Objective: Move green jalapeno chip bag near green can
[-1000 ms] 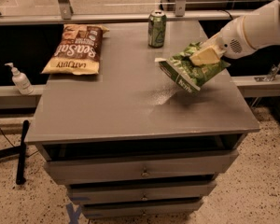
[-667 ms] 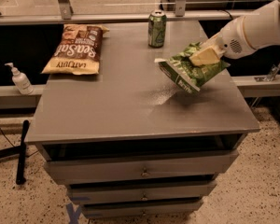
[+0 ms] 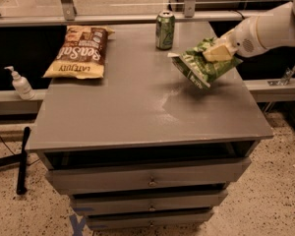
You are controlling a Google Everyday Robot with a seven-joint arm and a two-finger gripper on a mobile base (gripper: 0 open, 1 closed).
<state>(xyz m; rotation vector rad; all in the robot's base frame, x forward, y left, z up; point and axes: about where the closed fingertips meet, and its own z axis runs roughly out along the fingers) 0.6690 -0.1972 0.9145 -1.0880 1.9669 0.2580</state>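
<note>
I need to use my gripper to set the green jalapeno chip bag down close against the green can's side facing my arm [image 3: 190, 49].
The green jalapeno chip bag [image 3: 200, 66] hangs tilted in the air above the right side of the grey cabinet top [image 3: 137, 107]. My gripper [image 3: 217, 53] comes in from the right on a white arm and is shut on the bag's upper right part. The green can [image 3: 164, 30] stands upright near the back edge of the top, to the upper left of the bag, a short gap apart from it.
A larger brown-and-yellow chip bag [image 3: 78, 51] lies flat at the back left of the top. A white pump bottle [image 3: 20, 84] stands on a ledge left of the cabinet. Drawers [image 3: 147, 181] face the front. A black pole [image 3: 22, 159] leans at the lower left.
</note>
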